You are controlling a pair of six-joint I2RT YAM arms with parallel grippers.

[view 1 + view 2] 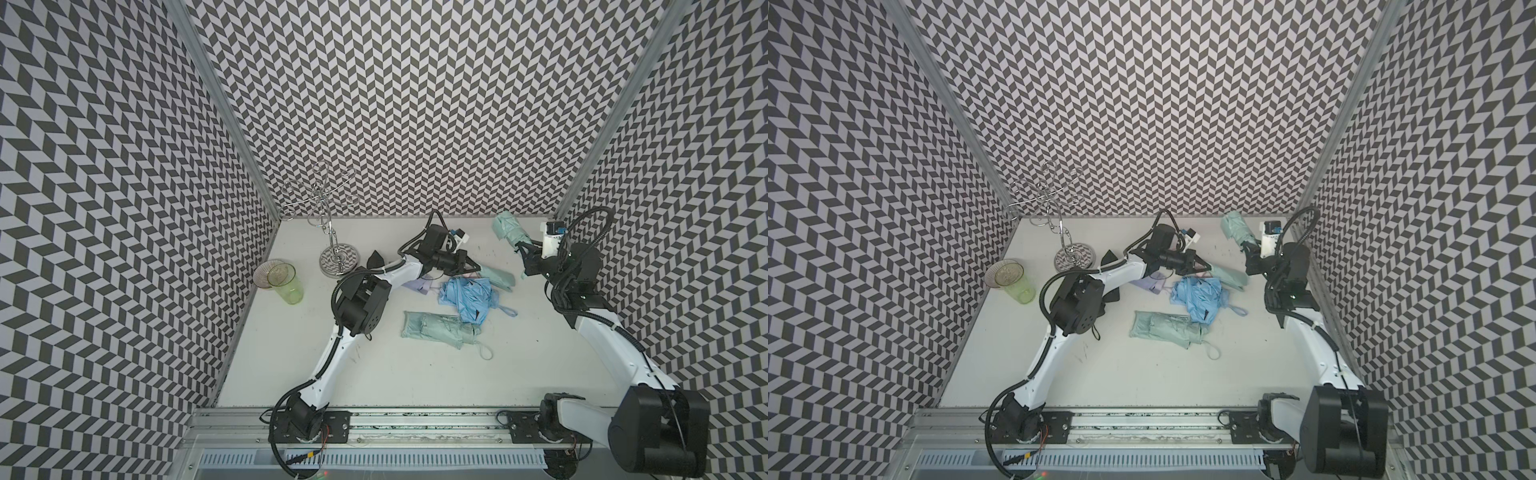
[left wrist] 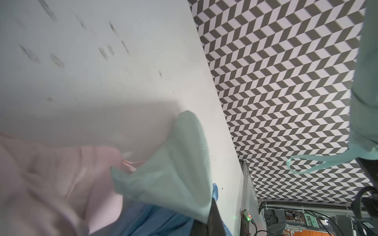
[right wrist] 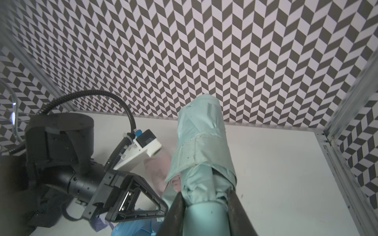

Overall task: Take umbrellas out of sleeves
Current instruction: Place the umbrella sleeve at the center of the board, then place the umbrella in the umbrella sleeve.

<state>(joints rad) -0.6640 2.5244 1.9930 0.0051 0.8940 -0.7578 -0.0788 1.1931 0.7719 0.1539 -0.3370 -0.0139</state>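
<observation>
Next, I let go of the mint green umbrella with my right gripper on the table [image 1: 517, 280], close beside the smooth mint green sleeve.
My right gripper [image 3: 204, 202] is shut on the handle of a mint green umbrella [image 1: 509, 226], held off the table at the back right with its pleated canopy [image 3: 202, 147] pointing toward the back wall. My left gripper [image 1: 473, 266] is shut on the edge of a smooth mint green sleeve [image 1: 496, 276], which is held off the table apart from that umbrella; in the left wrist view the sleeve [image 2: 173, 167] hangs from the jaws. A light blue umbrella [image 1: 469, 297] and a second mint green umbrella [image 1: 440, 328] lie mid-table. Pink fabric [image 2: 51, 183] lies under the left gripper.
A lilac fabric piece [image 1: 417, 284] and a black one [image 1: 376, 259] lie partly under the left arm. A metal wire stand [image 1: 338, 257] and two clear cups [image 1: 286, 282] are at the back left. Patterned walls close three sides; a rail [image 1: 415, 419] runs along the front.
</observation>
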